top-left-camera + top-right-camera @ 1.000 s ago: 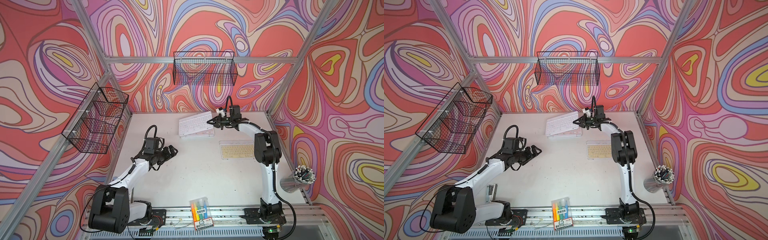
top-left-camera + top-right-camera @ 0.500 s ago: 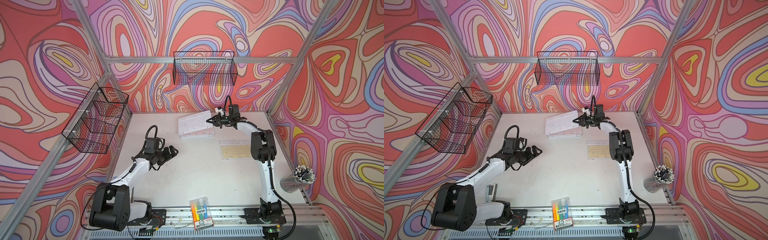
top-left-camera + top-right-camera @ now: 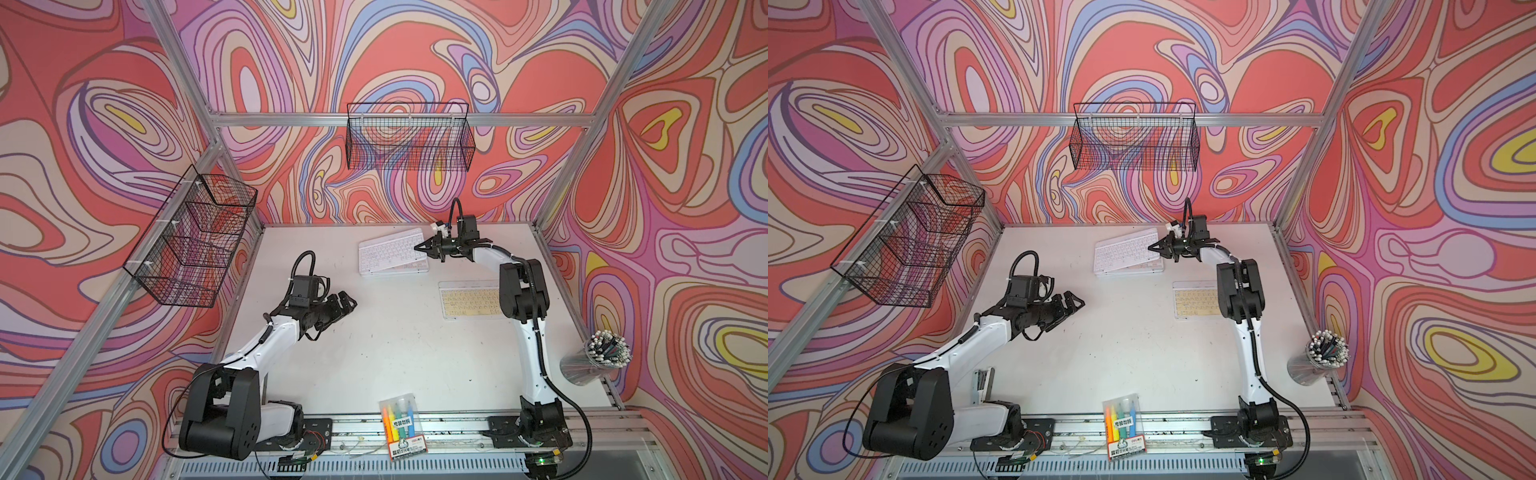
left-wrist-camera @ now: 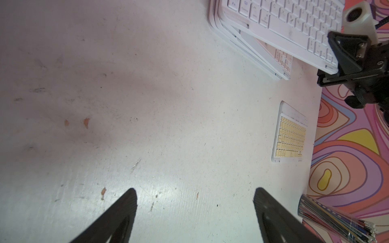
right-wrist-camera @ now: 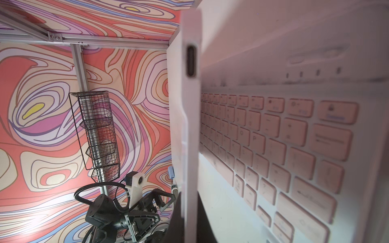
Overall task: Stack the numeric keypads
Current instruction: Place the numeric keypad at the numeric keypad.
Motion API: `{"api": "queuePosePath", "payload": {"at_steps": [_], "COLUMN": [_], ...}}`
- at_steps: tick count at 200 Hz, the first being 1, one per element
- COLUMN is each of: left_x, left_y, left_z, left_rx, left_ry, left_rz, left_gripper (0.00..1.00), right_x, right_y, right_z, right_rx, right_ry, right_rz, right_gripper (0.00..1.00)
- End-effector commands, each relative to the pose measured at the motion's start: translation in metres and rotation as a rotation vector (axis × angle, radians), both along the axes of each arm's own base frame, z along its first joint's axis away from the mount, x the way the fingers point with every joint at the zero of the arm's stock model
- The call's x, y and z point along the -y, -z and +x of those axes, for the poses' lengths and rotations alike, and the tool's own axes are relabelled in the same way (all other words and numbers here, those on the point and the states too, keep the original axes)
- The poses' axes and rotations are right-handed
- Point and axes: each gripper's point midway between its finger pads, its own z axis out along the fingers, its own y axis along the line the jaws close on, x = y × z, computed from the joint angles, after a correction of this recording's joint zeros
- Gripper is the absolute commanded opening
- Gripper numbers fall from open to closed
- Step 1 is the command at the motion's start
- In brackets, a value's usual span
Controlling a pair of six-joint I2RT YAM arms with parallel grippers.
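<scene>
I should let go of the white-keyed keypad with my right gripper so that it lies flat on top of the pink-keyed keypad (image 3: 393, 255) (image 5: 221, 117).
A stack of keyboards (image 3: 395, 268) lies at the back of the table (image 3: 374, 353), and a pink-keyed one (image 5: 273, 147) is uppermost in the lying pile. Over it a white-keyed keyboard (image 3: 388, 251) (image 3: 1125, 249) tilts up at its right end. My right gripper (image 3: 419, 246) (image 5: 189, 210) is shut on that end's thin edge (image 5: 189, 126). A yellow-keyed keyboard (image 3: 469, 299) (image 4: 291, 136) lies alone to the right, partly behind my right arm. My left gripper (image 3: 347, 305) (image 4: 194, 199) is open over bare table at the left, holding nothing.
A clear pack of coloured markers (image 3: 403, 428) lies at the front edge. A cup of pens (image 3: 598, 361) stands at the front right corner. Wire baskets hang on the back wall (image 3: 409, 137) and the left wall (image 3: 191, 237).
My right gripper has lowered the white-keyed keyboard slightly toward the stack, its elbow folding in. The left arm has not moved.
</scene>
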Motion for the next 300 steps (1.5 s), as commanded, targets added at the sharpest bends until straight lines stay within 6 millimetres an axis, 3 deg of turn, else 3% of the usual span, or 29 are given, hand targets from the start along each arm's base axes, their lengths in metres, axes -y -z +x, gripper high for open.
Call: {"api": "queuePosePath", "payload": {"at_steps": [1, 133, 197, 300], "left_x": [-0.002, -0.001, -0.001, -0.001], "left_y": [0.004, 0.01, 0.01, 0.012], "left_z": [0.001, 0.002, 0.002, 0.0], "left_rx": [-0.004, -0.018, -0.019, -0.021], "left_ry": [-0.006, -0.004, -0.004, -0.003], "left_rz": [0.001, 0.002, 0.001, 0.004], "left_gripper": [0.9, 0.9, 0.9, 0.9], "right_x": [0.004, 0.01, 0.016, 0.026], "right_y": [-0.006, 0.033, 0.036, 0.046], "right_z": [0.006, 0.004, 0.008, 0.015], "right_rx": [0.04, -0.032, -0.027, -0.041], "right_ry": [-0.007, 0.014, 0.035, 0.066], "right_rz": [0.022, -0.009, -0.096, -0.196], "right_gripper": [0.0, 0.0, 0.28, 0.32]}}
